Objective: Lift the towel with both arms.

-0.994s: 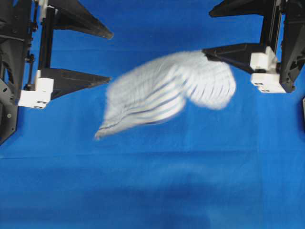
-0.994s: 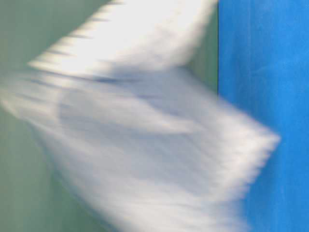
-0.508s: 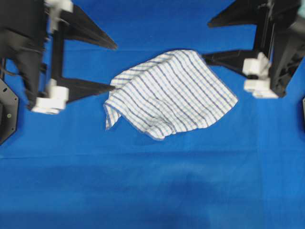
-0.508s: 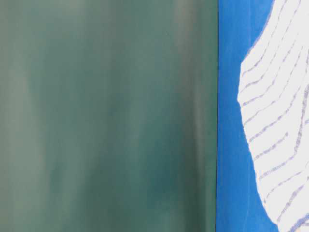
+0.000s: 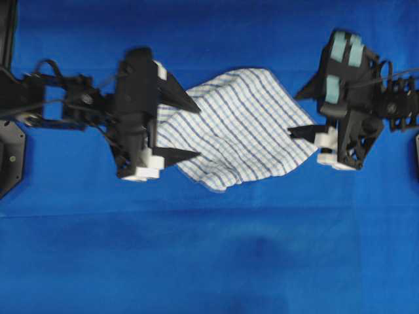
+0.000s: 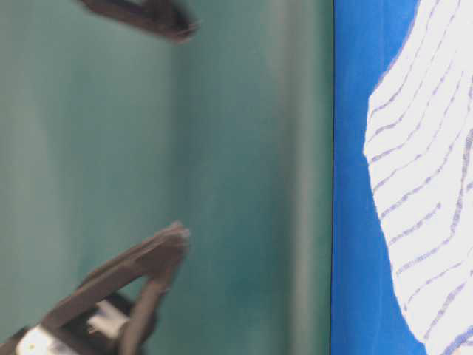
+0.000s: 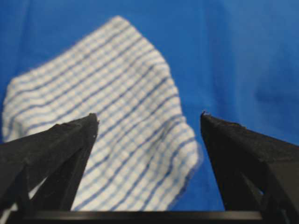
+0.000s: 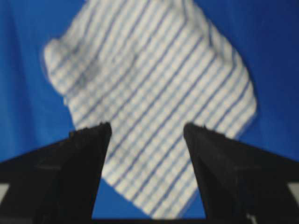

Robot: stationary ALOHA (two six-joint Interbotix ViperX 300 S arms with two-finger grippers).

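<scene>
The towel's near edge (image 5: 279, 170) (image 8: 112, 173) is beside the corner closest to my right gripper. Next, my right gripper should go there and close on it.
The towel (image 5: 242, 127), white with blue-grey stripes, lies loosely rumpled on the blue covering, and nothing holds it. My left gripper (image 5: 199, 131) hangs open over its left edge, well above the cloth. My right gripper (image 5: 292, 114), with pale teal pads on its body, stands open at the towel's right corner. In the left wrist view the towel (image 7: 117, 93) fills the gap of the open gripper (image 7: 148, 116). In the right wrist view the towel (image 8: 154, 70) spreads ahead of the open gripper (image 8: 147, 126). The table-level view shows a strip of towel (image 6: 429, 185).
The blue table covering (image 5: 209, 248) stretches wide in front of the towel. Black arm mounts sit at the left edge (image 5: 10, 157) and right edge (image 5: 416, 154). In the table-level view blurred black fingers (image 6: 140, 266) show against a green wall (image 6: 244, 185).
The towel, in blurred motion a second ago, has settled on the covering. Both arms have swung in from the far corners and now stand over the towel's left and right edges, jaws still open.
</scene>
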